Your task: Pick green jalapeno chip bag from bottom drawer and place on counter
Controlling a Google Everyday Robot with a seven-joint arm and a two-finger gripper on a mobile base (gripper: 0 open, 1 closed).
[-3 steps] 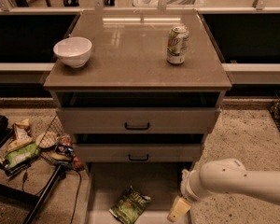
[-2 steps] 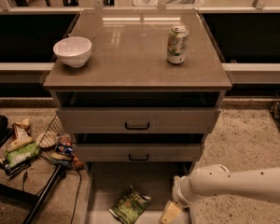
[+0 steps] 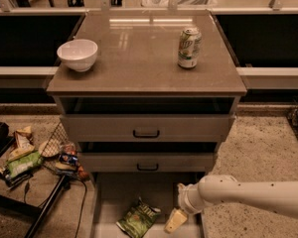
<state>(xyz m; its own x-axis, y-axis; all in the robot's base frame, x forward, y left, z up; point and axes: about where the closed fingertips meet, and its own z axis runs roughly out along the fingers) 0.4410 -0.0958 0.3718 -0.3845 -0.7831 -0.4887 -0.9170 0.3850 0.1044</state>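
Observation:
Next, my gripper should go to the middle of the green jalapeno chip bag (image 3: pixel 140 220) in the bottom drawer and close there.
The green jalapeno chip bag (image 3: pixel 138 217) lies crinkled on the floor of the open bottom drawer (image 3: pixel 111 202), near its front middle. My gripper (image 3: pixel 175 221) hangs on the white arm that reaches in from the right. It is low over the drawer, just right of the bag and apart from it. The counter (image 3: pixel 139 58) is the glossy grey-brown top of the cabinet above.
A white bowl (image 3: pixel 78 54) stands at the counter's left and a green-and-white soda can (image 3: pixel 189 47) at its right. The two upper drawers (image 3: pixel 146 129) are closed. Floor clutter with a pale green bag (image 3: pixel 24 163) and a wire basket lies to the left.
My arm and gripper have moved left and slightly down, closer to the chip bag. The bag has not moved.

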